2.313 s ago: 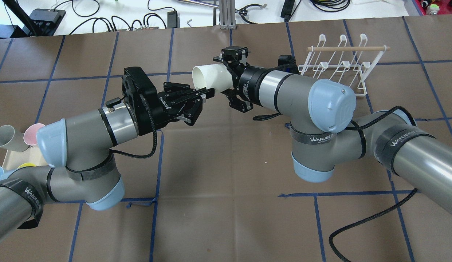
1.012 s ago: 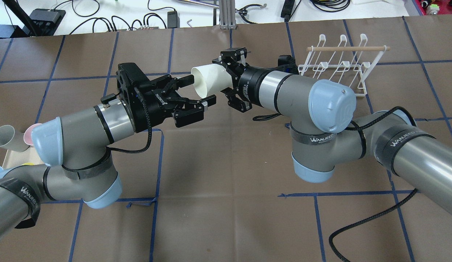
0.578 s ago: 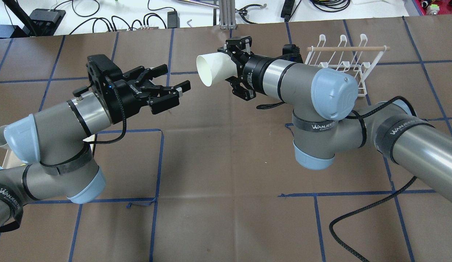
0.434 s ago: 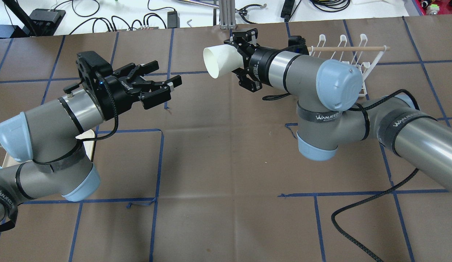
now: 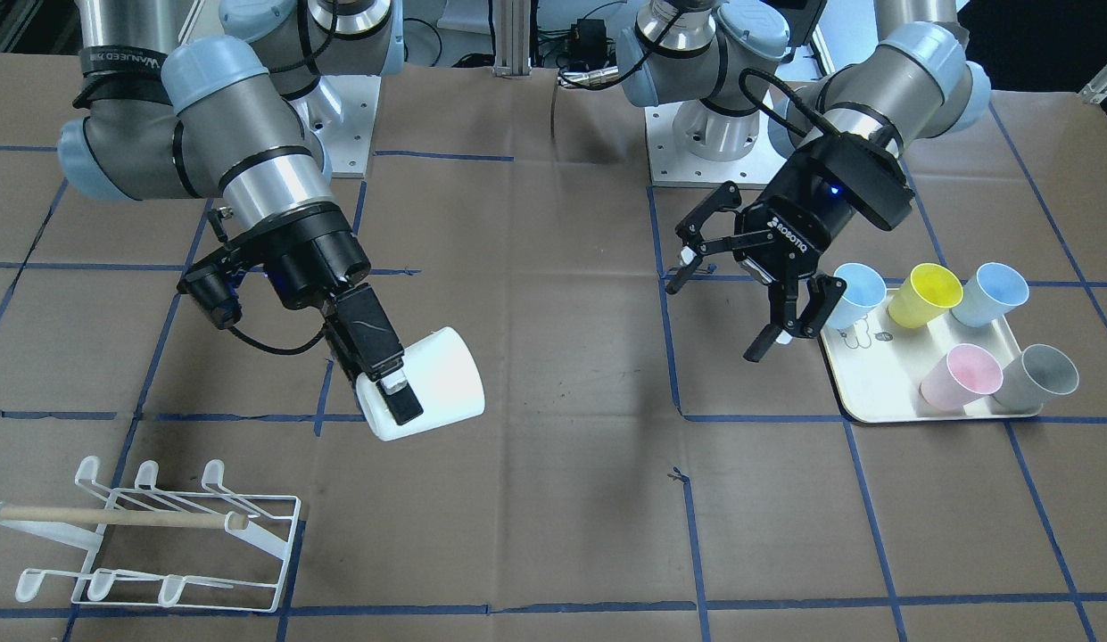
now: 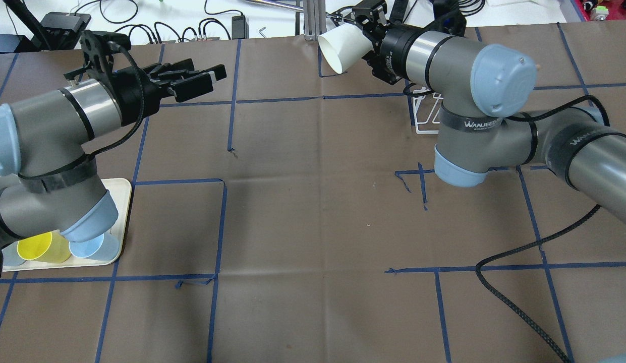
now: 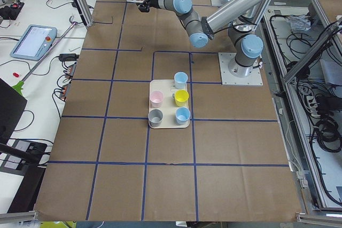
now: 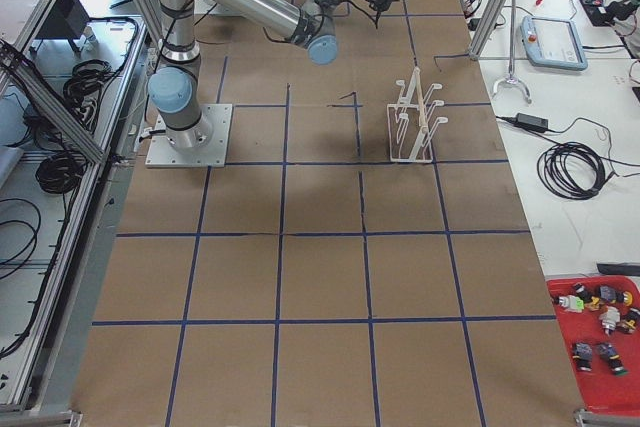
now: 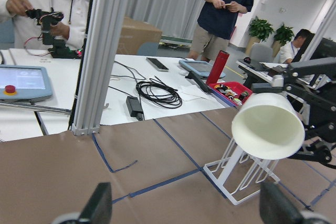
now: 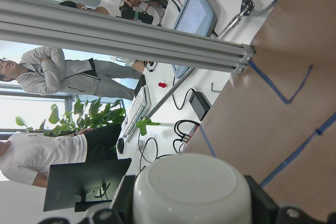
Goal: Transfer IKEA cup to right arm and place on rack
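My right gripper needs to release the white IKEA cup on the white wire rack's front peg [image 5: 191,601], the one that is closest to the tray. The cup is now held above the table.
The white IKEA cup [image 5: 428,382] lies on its side in my right gripper [image 5: 408,392], which is shut on its base end, held above the table. In the overhead view the cup [image 6: 343,41] points left, at the table's far edge. The right wrist view shows the cup's base [image 10: 191,190] between the fingers. The white wire rack [image 5: 152,535] stands apart from the cup, and my right arm mostly hides it in the overhead view [image 6: 424,117]. My left gripper [image 5: 727,299] is open and empty, well away from the cup. The left wrist view shows the cup's mouth [image 9: 268,127] above the rack [image 9: 236,179].
A cream tray [image 5: 861,383] holds several coloured cups, among them a yellow one [image 5: 923,294] and a pink one [image 5: 959,374], beside my left gripper. A black cable [image 6: 514,302] trails over the table at the near right. People stand beyond the table's far edge.
My left gripper opened, let go of the cup's rim and drew back to the left. My right arm carried the cup away toward the table's far edge, over by the rack.
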### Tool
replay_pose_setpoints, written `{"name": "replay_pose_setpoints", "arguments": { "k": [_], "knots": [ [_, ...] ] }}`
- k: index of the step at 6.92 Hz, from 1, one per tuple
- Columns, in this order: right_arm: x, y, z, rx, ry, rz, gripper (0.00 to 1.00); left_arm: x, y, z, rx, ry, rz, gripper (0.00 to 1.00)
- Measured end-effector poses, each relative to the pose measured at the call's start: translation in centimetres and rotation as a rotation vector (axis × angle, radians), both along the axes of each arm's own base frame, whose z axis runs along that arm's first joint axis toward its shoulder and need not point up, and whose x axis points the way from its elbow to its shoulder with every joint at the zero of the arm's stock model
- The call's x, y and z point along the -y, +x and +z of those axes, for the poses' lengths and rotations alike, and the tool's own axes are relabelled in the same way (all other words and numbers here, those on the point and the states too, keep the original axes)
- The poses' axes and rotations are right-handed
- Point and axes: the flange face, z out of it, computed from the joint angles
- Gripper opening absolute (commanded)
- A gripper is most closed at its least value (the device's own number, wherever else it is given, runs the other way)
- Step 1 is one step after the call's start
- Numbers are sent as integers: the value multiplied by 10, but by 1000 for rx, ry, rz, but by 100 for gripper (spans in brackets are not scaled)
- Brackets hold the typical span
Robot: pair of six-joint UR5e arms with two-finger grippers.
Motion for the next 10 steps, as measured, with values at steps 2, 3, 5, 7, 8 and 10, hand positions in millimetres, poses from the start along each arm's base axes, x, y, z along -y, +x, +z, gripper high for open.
{"name": "replay_pose_setpoints", "arguments": {
  "k": [2,3,5,7,8,10],
  "knots": [
    [26,-38,-11,-325,-133,-39,9,29,13,14,49,148,96,99],
    [39,-61,-18,-501,-191,-54,9,40,15,18,82,244,155,99],
    [63,-102,-26,-790,-291,-61,9,55,-1,21,179,487,294,99],
    [90,-121,-35,-968,-350,-46,9,56,-23,36,314,714,358,100],
    [104,-126,-47,-1009,-357,-54,9,51,-27,50,375,817,366,100],
    [134,-132,-76,-1071,-354,-50,9,37,-34,78,499,929,375,100]
  ]
}}
